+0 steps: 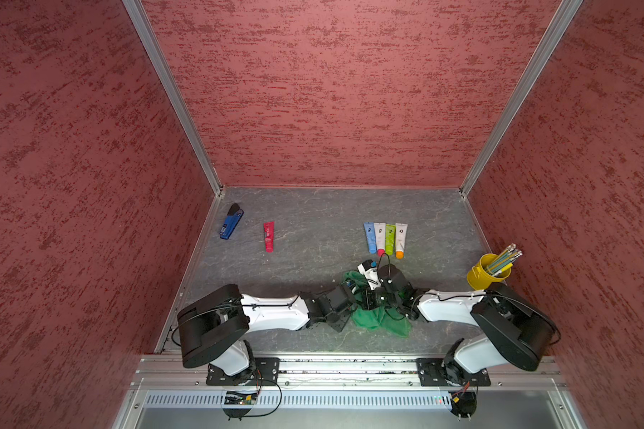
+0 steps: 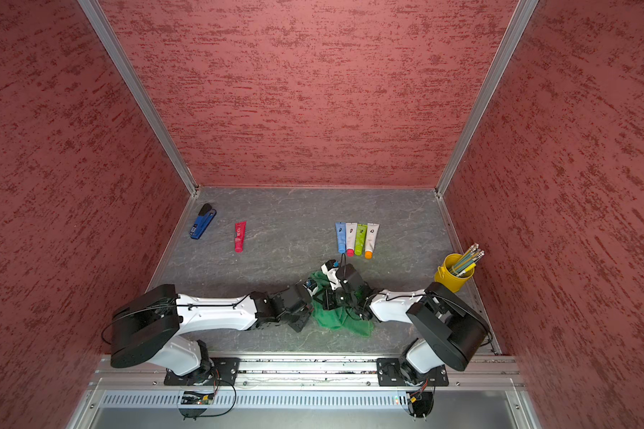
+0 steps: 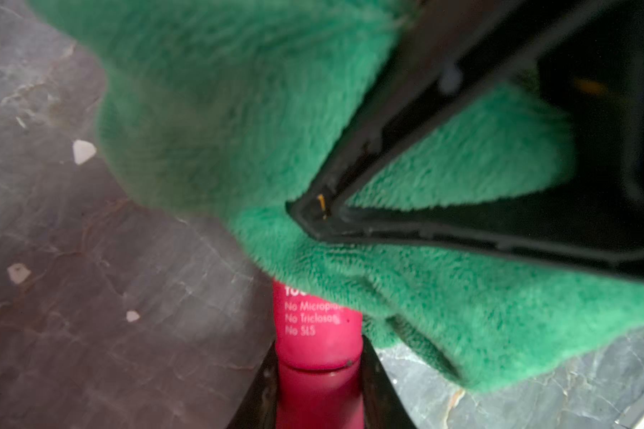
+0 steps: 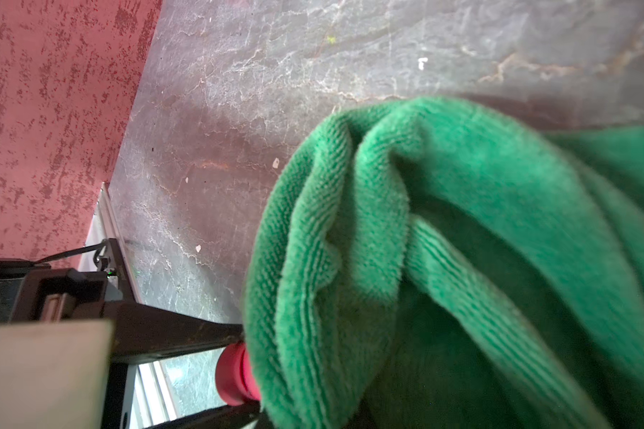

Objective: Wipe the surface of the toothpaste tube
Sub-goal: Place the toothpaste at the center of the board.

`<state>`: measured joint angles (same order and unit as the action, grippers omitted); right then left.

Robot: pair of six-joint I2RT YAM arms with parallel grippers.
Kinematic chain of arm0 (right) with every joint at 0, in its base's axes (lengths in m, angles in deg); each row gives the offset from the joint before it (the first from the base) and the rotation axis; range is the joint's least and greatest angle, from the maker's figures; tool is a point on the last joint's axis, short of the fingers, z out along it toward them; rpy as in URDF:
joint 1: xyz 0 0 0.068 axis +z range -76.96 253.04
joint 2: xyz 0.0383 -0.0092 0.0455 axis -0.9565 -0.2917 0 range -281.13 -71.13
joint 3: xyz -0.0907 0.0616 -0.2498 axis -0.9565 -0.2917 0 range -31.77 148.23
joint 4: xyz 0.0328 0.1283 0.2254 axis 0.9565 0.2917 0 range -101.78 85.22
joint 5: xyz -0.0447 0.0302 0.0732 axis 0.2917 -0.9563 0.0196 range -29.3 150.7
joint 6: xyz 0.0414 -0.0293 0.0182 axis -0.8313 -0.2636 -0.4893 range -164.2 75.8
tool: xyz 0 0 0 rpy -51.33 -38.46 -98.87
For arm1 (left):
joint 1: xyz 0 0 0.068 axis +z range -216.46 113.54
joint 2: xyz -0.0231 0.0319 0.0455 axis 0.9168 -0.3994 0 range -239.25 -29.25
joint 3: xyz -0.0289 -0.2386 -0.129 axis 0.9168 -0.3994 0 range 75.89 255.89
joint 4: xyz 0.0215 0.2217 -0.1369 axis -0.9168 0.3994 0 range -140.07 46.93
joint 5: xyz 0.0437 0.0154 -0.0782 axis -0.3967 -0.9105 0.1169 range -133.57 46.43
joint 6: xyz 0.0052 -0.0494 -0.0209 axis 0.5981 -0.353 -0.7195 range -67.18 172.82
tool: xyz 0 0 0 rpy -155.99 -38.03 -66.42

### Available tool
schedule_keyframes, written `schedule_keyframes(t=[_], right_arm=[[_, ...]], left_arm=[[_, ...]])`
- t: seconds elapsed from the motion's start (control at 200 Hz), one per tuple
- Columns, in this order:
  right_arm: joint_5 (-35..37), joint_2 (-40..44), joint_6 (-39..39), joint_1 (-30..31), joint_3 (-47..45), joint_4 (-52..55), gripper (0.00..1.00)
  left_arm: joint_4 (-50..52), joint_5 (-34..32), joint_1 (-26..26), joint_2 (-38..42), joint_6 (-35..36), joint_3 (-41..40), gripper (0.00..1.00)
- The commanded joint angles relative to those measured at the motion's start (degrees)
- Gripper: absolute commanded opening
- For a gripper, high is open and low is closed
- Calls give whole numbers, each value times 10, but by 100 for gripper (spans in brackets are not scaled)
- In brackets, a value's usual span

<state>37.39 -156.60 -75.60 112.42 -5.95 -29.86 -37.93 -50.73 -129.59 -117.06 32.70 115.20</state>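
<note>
My left gripper will let go of the toothpaste tube next to the red tube, away from the blue stapler (image 1: 282,236).
My left gripper (image 3: 318,349) is shut on the toothpaste tube (image 3: 315,327), a pink tube with white print, clamped at its cap end (image 4: 235,375). A green cloth (image 3: 238,111) is draped over the rest of the tube and hides it. My right gripper (image 3: 313,217) is shut on a bunch of that cloth and presses it on the tube. In both top views the two grippers meet over the cloth (image 1: 380,323) at the front middle of the table. A white and blue end (image 1: 366,268) pokes out past the cloth; whether it belongs to the tube I cannot tell.
A red tube (image 1: 269,236) and a blue stapler (image 1: 231,221) lie at the back left. Several coloured tubes (image 1: 385,239) lie in a row just behind the grippers. A yellow bucket of pencils (image 1: 486,275) stands by the right wall. Red walls enclose three sides.
</note>
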Motion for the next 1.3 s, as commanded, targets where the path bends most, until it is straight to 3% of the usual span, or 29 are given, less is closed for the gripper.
schedule_keyframes(t=[0.0, 0.13, 0.225, 0.436, 0.631, 0.902, 1.077, 1.292], right_arm=[[59, 50, 21, -65, -18, 106, 0], [184, 145, 48, -81, -9, 170, 0], [228, 201, 47, -82, -28, 167, 0], [216, 218, 49, -84, -64, 126, 0], [206, 204, 53, -84, -62, 116, 0], [200, 203, 54, -83, -64, 110, 0], [201, 201, 54, -83, -64, 109, 0], [197, 192, 56, -83, -61, 108, 0]], left_arm=[[31, -25, 20, 21, -25, -10, 0], [54, -29, 74, 71, -48, -18, 0], [69, -26, 139, 106, -56, -15, 0], [96, -2, 304, 110, -27, 34, 0], [92, 59, 444, 22, -1, 103, 0], [116, 80, 517, -122, 14, 217, 0], [135, 84, 536, -164, 19, 256, 3], [134, 68, 539, -165, 15, 247, 34]])
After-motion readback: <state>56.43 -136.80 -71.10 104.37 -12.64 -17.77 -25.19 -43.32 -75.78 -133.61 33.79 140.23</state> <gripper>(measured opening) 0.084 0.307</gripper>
